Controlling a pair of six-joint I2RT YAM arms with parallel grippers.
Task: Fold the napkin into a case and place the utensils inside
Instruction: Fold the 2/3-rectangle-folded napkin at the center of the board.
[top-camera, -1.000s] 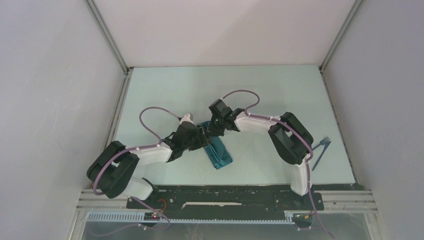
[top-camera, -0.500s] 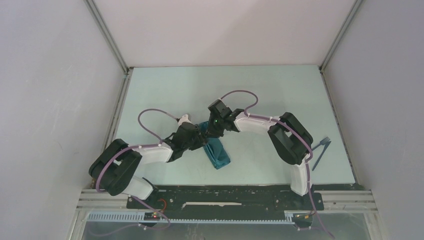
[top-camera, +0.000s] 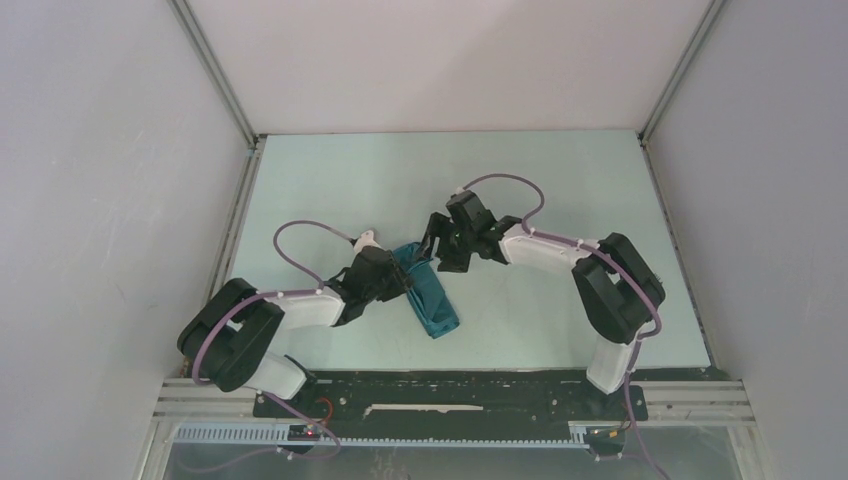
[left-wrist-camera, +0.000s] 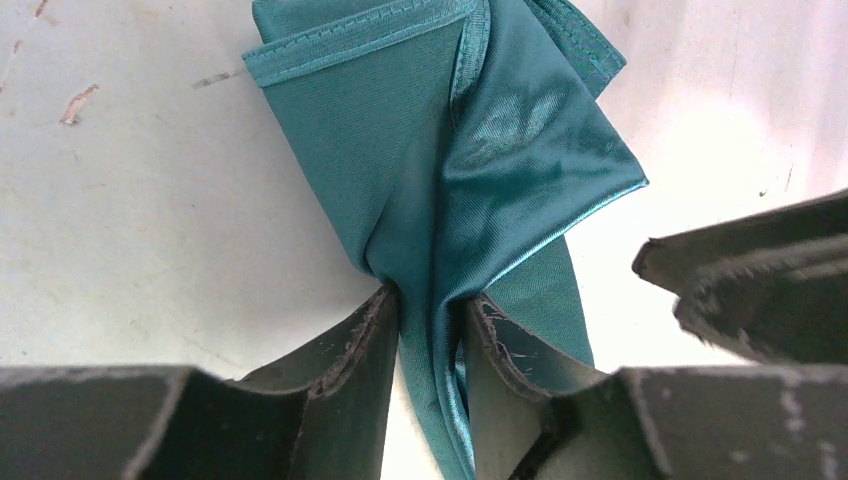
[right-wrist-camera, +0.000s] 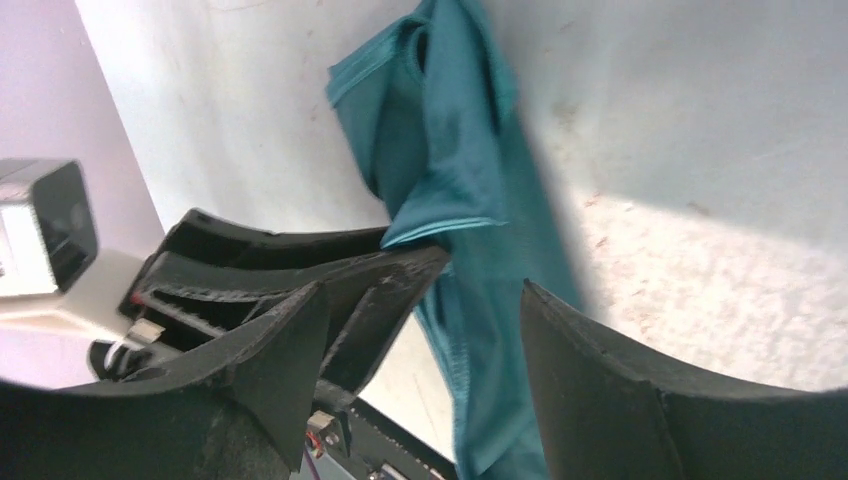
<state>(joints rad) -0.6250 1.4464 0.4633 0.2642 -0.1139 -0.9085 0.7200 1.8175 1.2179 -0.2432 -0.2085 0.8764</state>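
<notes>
My left gripper is pinching the napkin below its bunched-up far end, so next I spread that end out and take the napkin's far hem (left-wrist-camera: 360, 43) with my right gripper.
The teal satin napkin (top-camera: 432, 300) lies folded as a narrow oblong strip, slanting across the middle of the table, with its far end bunched up. My left gripper (top-camera: 406, 281) is at that far end, shut on a pinched fold of the napkin (left-wrist-camera: 470, 150) between its fingertips (left-wrist-camera: 385, 310). My right gripper (top-camera: 436, 246) hovers just beyond and to the right of it, open, with nothing held. In the right wrist view the napkin (right-wrist-camera: 450, 160) runs under the gap of the right gripper (right-wrist-camera: 422, 290). The utensils are hidden.
The pale table (top-camera: 540, 180) is walled by grey panels at left, right and back. The right arm's elbow (top-camera: 620, 290) hangs over the table's right side. The arms' black base rail (top-camera: 450, 385) runs along the near edge.
The right gripper opened, let go of the napkin and drew back up and to the right, its elbow swinging right. The left gripper narrowed onto the napkin's fold.
</notes>
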